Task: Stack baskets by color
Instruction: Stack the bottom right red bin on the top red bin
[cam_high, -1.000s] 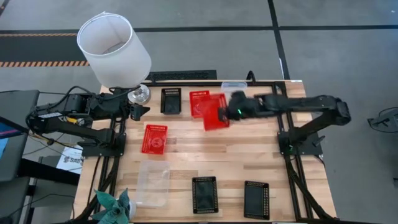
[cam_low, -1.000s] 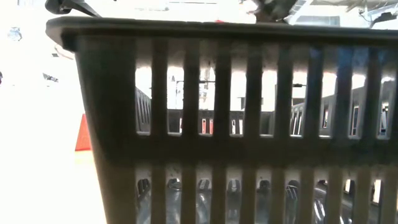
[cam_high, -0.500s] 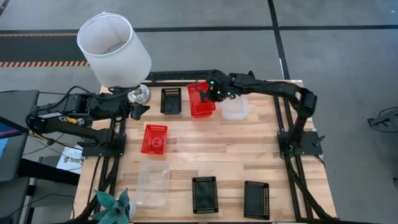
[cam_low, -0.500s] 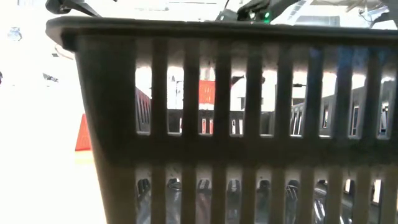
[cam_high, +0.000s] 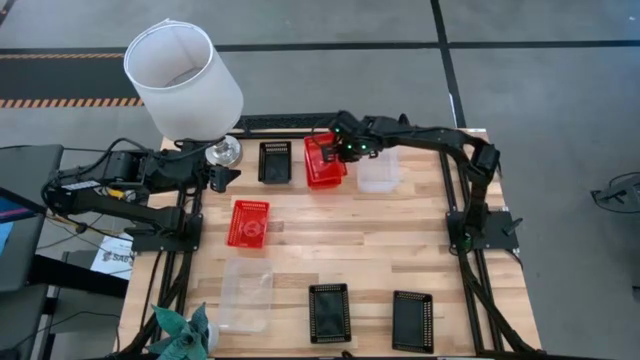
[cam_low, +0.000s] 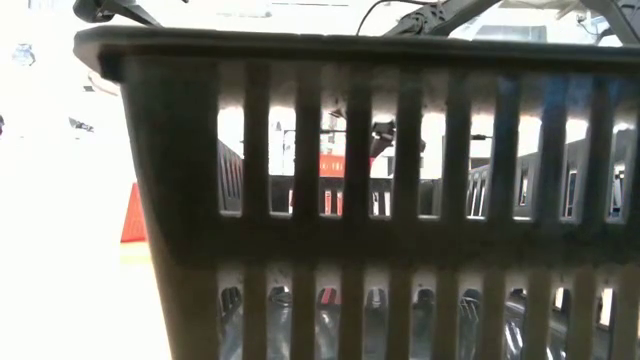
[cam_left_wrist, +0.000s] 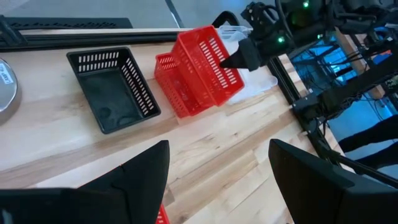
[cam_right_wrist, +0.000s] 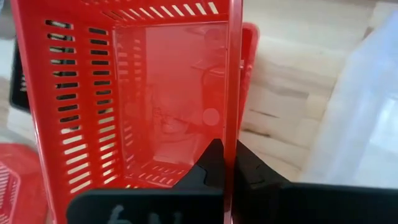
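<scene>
The upper red basket slants across the lower red basket's rim; I need to keep hold of the upper basket's long side (cam_right_wrist: 234, 81) with my right gripper and straighten it to nest.
My right gripper (cam_high: 341, 150) is shut on a red basket (cam_left_wrist: 208, 59), held tilted over a second red basket (cam_left_wrist: 169, 84) at the table's far middle. A black basket (cam_high: 275, 162) stands to their left and a clear basket (cam_high: 378, 171) to their right, both on their bottoms. A third red basket (cam_high: 249, 222) sits left of centre. My left gripper (cam_left_wrist: 217, 180) waits open at the table's far left, touching nothing. In the low view a black basket (cam_low: 380, 250) fills the picture, with red (cam_low: 335, 166) showing through its slots. My right gripper pinches one long side wall (cam_right_wrist: 232, 118) of the red basket at its rim, one finger (cam_right_wrist: 210, 167) inside the basket and the other (cam_right_wrist: 250, 173) outside. The fingers slant down from the table's right. The basket hangs tilted, its lower end at the second red basket; whether they touch I cannot tell.
A white lampshade (cam_high: 185, 80) stands over the far left corner beside a metal disc (cam_high: 224, 152). A clear basket (cam_high: 247, 295) and two black baskets (cam_high: 329, 313) (cam_high: 413, 320) lie along the near edge. Bare wood shows at the centre and right (cam_high: 400, 240).
My right gripper has carried the red basket toward the table's far edge and left, and down, from beside the second red basket to over it. The move has slowed in the last half second. The clear basket that the arm covered now shows.
</scene>
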